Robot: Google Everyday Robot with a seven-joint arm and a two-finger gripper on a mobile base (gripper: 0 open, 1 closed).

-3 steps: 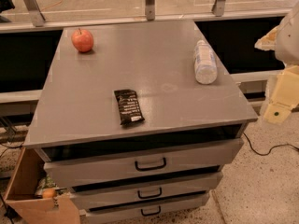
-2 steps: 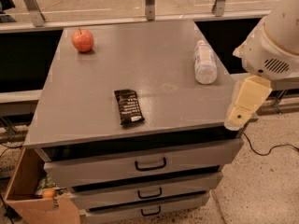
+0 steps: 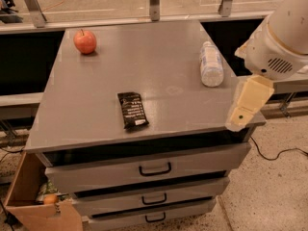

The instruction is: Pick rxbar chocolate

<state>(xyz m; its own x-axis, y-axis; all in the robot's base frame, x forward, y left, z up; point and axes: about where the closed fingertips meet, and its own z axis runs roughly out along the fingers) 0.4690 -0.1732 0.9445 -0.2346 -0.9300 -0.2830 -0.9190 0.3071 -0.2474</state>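
Next, my gripper goes next to the middle of the rxbar chocolate (image 3: 133, 110) near the front edge of the cabinet top and closes there.
The rxbar chocolate (image 3: 132, 109) is a flat black wrapped bar with white text. It lies on the grey cabinet top (image 3: 96, 85), near the front edge and a little left of centre. My gripper (image 3: 242, 110) hangs from the white arm (image 3: 279, 42) at the right, over the front right corner of the top. It is well to the right of the bar and holds nothing that I can see.
A red apple (image 3: 84, 41) sits at the back left of the top. A clear plastic bottle with a white label (image 3: 211, 64) lies on its side at the right. Below are three drawers (image 3: 154, 168). An open cardboard box (image 3: 33, 201) stands on the floor at the lower left.
The arm and gripper have moved left, from beyond the right edge to over the front right corner of the top. The bar, apple and bottle have not moved.
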